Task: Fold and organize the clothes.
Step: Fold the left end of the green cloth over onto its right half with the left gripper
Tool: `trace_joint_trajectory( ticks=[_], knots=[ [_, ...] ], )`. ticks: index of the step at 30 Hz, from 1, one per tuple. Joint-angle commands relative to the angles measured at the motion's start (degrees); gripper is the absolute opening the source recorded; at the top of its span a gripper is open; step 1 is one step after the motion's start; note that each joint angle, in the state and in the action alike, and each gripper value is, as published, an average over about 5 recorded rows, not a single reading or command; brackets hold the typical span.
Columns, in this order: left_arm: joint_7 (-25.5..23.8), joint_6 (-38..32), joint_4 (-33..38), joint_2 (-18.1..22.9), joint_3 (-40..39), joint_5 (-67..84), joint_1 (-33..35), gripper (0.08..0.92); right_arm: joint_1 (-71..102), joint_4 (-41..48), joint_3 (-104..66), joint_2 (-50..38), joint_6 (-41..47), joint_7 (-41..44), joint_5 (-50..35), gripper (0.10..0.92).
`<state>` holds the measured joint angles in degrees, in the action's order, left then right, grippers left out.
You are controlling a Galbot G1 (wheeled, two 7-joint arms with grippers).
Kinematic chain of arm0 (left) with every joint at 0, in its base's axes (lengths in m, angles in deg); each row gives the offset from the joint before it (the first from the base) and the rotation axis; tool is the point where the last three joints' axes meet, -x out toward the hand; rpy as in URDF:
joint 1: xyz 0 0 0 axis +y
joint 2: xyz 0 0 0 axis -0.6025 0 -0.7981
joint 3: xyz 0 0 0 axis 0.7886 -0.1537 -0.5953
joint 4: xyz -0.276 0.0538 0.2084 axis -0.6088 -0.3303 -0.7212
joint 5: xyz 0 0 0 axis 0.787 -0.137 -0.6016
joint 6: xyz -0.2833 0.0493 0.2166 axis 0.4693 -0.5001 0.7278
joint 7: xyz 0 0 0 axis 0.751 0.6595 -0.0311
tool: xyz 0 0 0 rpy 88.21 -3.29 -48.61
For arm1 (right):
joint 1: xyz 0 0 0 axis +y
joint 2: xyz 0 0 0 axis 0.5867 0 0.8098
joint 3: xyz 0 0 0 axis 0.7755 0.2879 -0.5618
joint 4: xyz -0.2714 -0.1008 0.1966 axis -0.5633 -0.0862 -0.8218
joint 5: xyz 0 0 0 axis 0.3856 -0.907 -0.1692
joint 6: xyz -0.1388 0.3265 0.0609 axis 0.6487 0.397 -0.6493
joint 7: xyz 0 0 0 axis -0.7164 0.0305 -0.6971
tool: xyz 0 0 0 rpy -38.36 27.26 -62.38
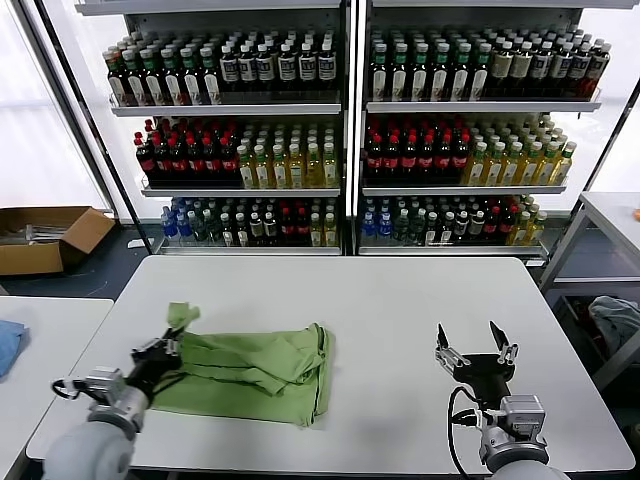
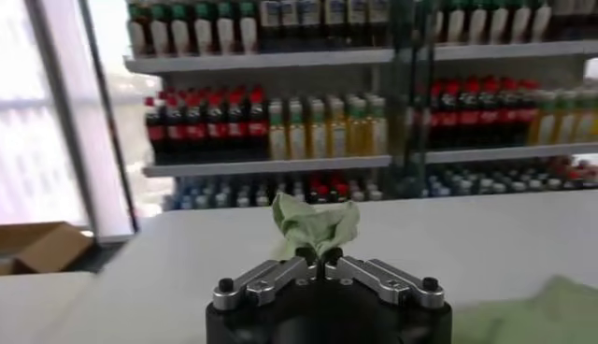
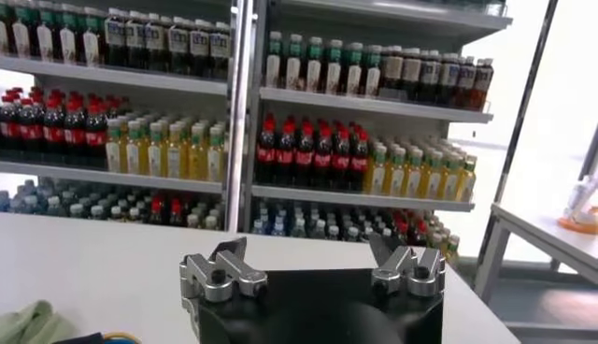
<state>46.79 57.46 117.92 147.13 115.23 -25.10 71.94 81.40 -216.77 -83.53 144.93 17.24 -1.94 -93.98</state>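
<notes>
My left gripper is holding the light green shirt's bunched fabric. It will let that fabric go over the shirt's opposite edge (image 1: pixel 321 360), toward the middle of the table.
The clothes, a light green shirt (image 1: pixel 255 368), lie partly folded on the white table (image 1: pixel 400 300), left of the middle. My left gripper (image 1: pixel 166 345) is at the shirt's left edge, shut on a bunch of its fabric (image 2: pixel 315 224) that sticks up past the fingertips. In the left wrist view this gripper (image 2: pixel 318 255) has its jaws pressed together on the green cloth. My right gripper (image 1: pixel 476 338) hovers open over the bare table to the right, apart from the shirt, with nothing between its fingers (image 3: pixel 229 254). Collar, buttons and print are hidden.
Shelves of bottles (image 1: pixel 340 130) stand behind the table. A cardboard box (image 1: pixel 45 238) sits on the floor at the left. A second table (image 1: pixel 40 340) at the left carries a blue cloth (image 1: pixel 10 342). Another table (image 1: pixel 610 215) stands at the right, with a grey-white bundle (image 1: pixel 615 322) below.
</notes>
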Motion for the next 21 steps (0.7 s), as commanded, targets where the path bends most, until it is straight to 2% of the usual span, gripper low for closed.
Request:
trace_joint_trajectory(
  ticks=[1, 12, 21],
  knots=[
    [1.1, 1.6, 3.2, 8.9, -18.9, -5.6, -3.4, 0.094, 1.6, 0.4, -0.6, 1.0, -0.6, 0.1, 0.5, 0.823],
    [1.3, 2.0, 1.9, 10.8, -23.5, -6.9, -4.6, 0.094, 2.3, 2.2, -0.2, 3.0, -1.5, 0.2, 2.2, 0.823],
    [-1.2, -0.9, -7.0, 12.5, -23.5, -9.8, -6.7, 0.094, 3.0, 1.9, 0.4, 3.4, -1.8, 0.2, 2.6, 0.823]
  ],
)
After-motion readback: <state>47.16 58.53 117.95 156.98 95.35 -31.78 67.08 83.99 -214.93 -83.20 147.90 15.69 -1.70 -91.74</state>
